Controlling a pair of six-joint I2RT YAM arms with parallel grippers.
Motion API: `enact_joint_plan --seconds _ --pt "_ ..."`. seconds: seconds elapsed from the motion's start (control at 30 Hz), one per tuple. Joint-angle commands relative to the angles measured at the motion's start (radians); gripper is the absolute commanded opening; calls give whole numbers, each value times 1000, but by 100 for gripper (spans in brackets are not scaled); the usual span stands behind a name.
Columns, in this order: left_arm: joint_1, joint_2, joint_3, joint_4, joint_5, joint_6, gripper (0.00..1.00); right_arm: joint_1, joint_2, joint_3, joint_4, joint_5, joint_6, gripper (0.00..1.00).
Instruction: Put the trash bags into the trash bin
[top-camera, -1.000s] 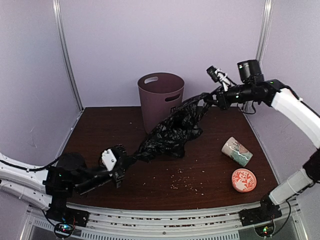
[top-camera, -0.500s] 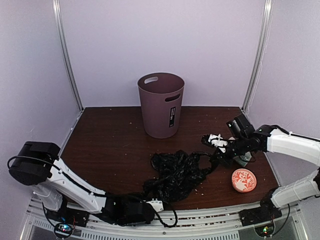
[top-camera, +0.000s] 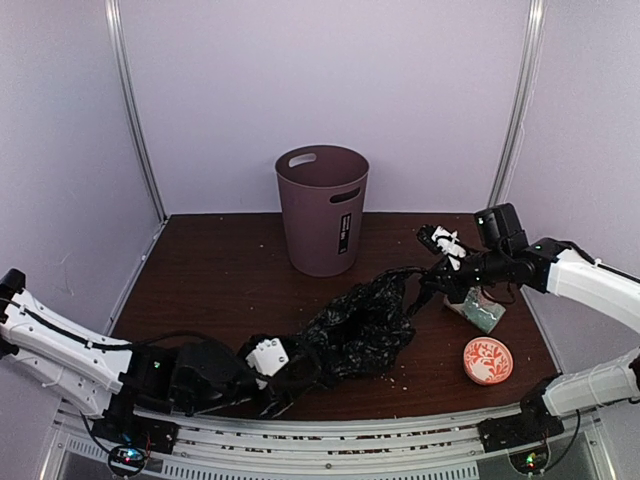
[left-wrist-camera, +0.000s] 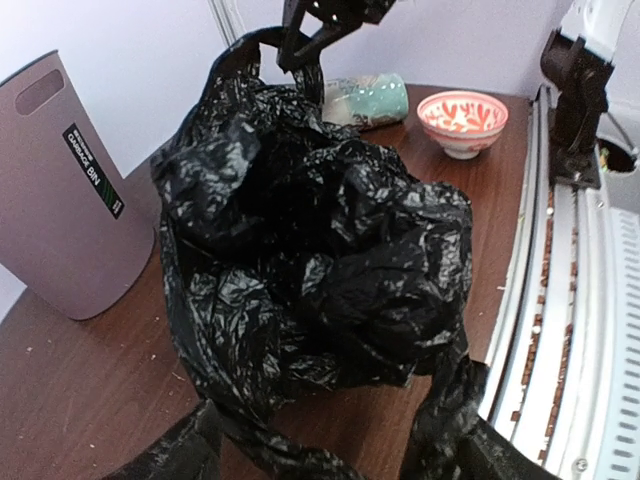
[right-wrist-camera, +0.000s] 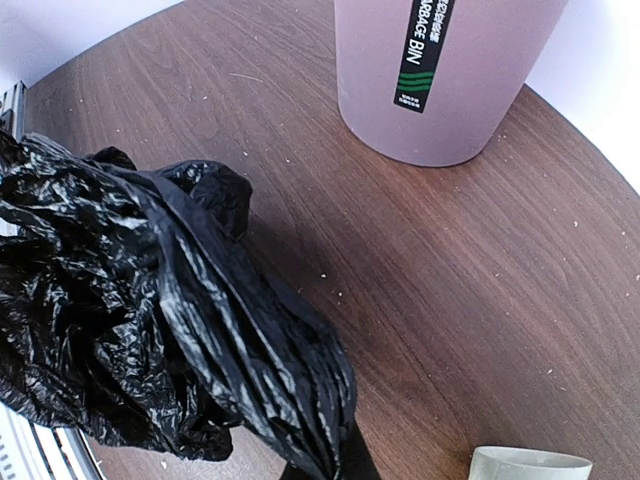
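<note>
The near end of the trash bags trails across the spread fingers of my left gripper, so I will free those fingers and pinch a gathered fold (left-wrist-camera: 443, 395) before I lift with both grippers.
One black crumpled trash bag (top-camera: 360, 325) lies in a heap mid-table, stretched between both arms. My left gripper (top-camera: 283, 378) is at the heap's near left end. In the left wrist view its jaws (left-wrist-camera: 330, 465) stand wide apart, with the trash bag (left-wrist-camera: 310, 250) bulging between them and strands trailing over the fingers. My right gripper (top-camera: 428, 283) is shut on the heap's far right end and holds that end slightly raised. There the trash bag (right-wrist-camera: 130, 320) gathers to a pinched neck at the right gripper (right-wrist-camera: 325, 470). The mauve trash bin (top-camera: 322, 215) stands upright behind it.
A patterned cream mug (top-camera: 483, 310) lies on its side just in front of my right gripper, partly beneath it. An orange-patterned bowl (top-camera: 487, 360) sits at the near right. Crumbs dot the brown tabletop (top-camera: 210, 270). A metal rail (left-wrist-camera: 580, 330) runs along the table's near edge.
My left gripper has opened and shifted back from the front edge. The right gripper rose slightly, pulling the bag's right end up off the table.
</note>
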Motion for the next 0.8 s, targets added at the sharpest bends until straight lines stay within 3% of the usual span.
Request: enact_joint_plan --seconds 0.0,0.1,0.2,0.33,0.43,0.6,0.77 --pt "53 -144 -90 66 216 -141 79 -27 -15 -44 67 -68 35 0" --pt "90 -238 -144 50 248 -227 85 -35 -29 -69 91 -68 35 0" --pt "103 -295 -201 46 368 -228 91 -38 -26 -85 100 -52 32 0" --pt "110 -275 -207 24 331 -302 92 -43 -25 -82 95 -70 35 0" --pt "155 -192 -226 113 308 -427 91 -43 -25 -84 96 -78 36 0" --pt "156 108 -356 658 389 -574 84 -44 -26 -85 93 -88 36 0" --pt "153 377 -242 737 445 -483 81 -46 -30 -91 96 -100 35 0"
